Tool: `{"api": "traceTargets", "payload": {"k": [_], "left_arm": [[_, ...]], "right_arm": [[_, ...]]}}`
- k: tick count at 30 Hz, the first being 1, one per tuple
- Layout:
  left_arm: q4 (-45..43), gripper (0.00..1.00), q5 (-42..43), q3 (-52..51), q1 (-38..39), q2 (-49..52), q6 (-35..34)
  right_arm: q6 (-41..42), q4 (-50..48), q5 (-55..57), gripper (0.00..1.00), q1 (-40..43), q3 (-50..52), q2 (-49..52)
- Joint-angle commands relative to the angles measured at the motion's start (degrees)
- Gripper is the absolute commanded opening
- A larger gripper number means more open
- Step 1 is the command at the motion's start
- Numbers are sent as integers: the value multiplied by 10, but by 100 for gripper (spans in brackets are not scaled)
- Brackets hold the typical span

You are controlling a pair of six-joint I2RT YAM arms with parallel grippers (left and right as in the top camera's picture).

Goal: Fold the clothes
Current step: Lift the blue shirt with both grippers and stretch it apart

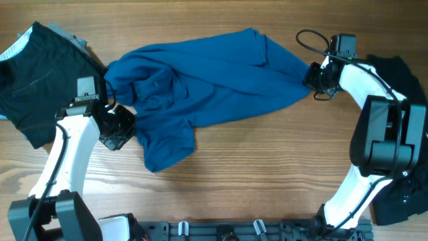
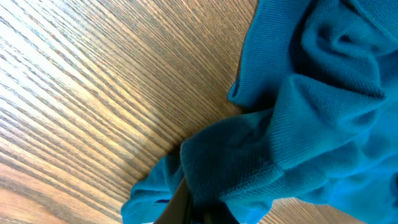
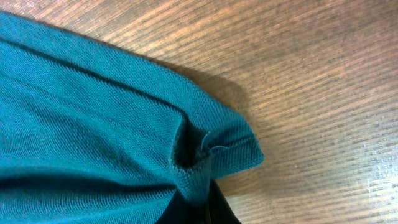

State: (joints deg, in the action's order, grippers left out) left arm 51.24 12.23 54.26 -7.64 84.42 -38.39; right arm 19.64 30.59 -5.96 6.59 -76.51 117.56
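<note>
The royal-blue garment lies in bunched folds beside my left gripper. My left gripper should take hold of its edge (image 1: pixel 140 126) again, then both grippers will lift and spread it before folding.
A large royal-blue garment (image 1: pixel 214 73) lies crumpled across the middle of the wooden table. My left gripper (image 1: pixel 127 122) is shut on its left edge, and bunched blue cloth (image 2: pixel 280 149) covers the fingers in the left wrist view. My right gripper (image 1: pixel 313 77) is shut on the garment's right corner, where the hem (image 3: pixel 211 155) puckers between the dark fingers (image 3: pixel 214 205). A black garment (image 1: pixel 33 73) with a pale edge band lies at the far left. Another black garment (image 1: pixel 401 80) lies at the far right, partly behind the right arm.
Bare wood runs along the front of the table (image 1: pixel 267 167). A dark rail (image 1: pixel 234 231) sits at the front edge between the two arm bases.
</note>
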Motion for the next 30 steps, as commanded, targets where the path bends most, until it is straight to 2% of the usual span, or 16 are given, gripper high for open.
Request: {"api": "traceTargets", "payload": {"k": [1, 3, 6, 7, 8, 9, 11, 17, 23, 28, 30], "left_arm": [[1, 4, -3, -1, -4, -4, 7], [1, 4, -3, -1, -3, -4, 7], [10, 4, -3, -3, 2, -4, 7], [10, 15, -3, -8, 9, -4, 7], [7, 34, -3, -16, 18, -4, 7], [-2, 49, -3, -28, 31, -4, 7], [-23, 61, -3, -42, 53, -3, 7], [-39, 61, -42, -59, 91, -2, 7], [-2, 63, -105, -73, 95, -2, 7], [-105, 59, -110, -113, 109, 0, 7], [-136, 53, -95, -131, 118, 1, 5]], "right_arm": [[4, 75, 64, 4, 11, 5, 22], [30, 142, 123, 4, 25, 4, 22], [15, 193, 125, 4, 53, 5, 22], [11, 201, 124, 4, 61, 5, 22], [2, 206, 124, 4, 65, 4, 22], [-3, 207, 124, 4, 66, 5, 22], [-2, 207, 123, 4, 66, 5, 22], [-2, 205, 120, 4, 66, 5, 22], [-2, 203, 120, 5, 66, 5, 22], [-2, 203, 120, 5, 66, 5, 22], [-2, 203, 120, 5, 66, 5, 22]]}}
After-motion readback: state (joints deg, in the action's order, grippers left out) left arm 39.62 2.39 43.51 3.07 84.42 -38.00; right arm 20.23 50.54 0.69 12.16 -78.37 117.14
